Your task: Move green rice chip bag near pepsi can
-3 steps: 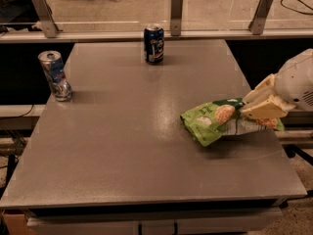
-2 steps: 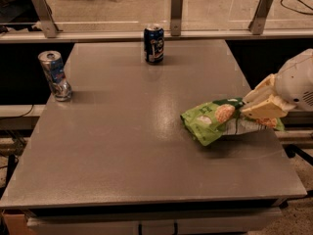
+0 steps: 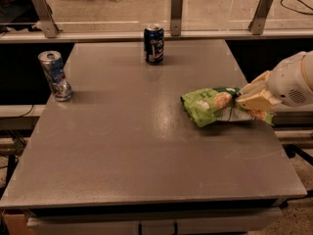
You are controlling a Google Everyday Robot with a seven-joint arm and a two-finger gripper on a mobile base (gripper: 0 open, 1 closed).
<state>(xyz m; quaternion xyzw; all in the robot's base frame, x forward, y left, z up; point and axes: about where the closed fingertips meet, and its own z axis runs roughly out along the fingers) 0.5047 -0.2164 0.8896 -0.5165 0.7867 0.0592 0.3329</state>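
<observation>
My gripper is to let go of the green rice chip bag next to the pepsi can at the table's far edge point(image 3: 192, 59).
The green rice chip bag point(image 3: 211, 105) lies crinkled on the right side of the grey table point(image 3: 146, 146), its right end under my gripper. My gripper point(image 3: 250, 101) comes in from the right edge, and its cream fingers are closed on the bag's right end. The dark blue pepsi can point(image 3: 153, 44) stands upright at the far middle of the table, well apart from the bag and to its far left.
A paler silver-and-blue dented can point(image 3: 55, 75) stands tilted near the table's left edge. A rail with metal posts point(image 3: 176, 11) runs behind the table's far edge. The white arm housing point(image 3: 296, 80) hangs over the right edge.
</observation>
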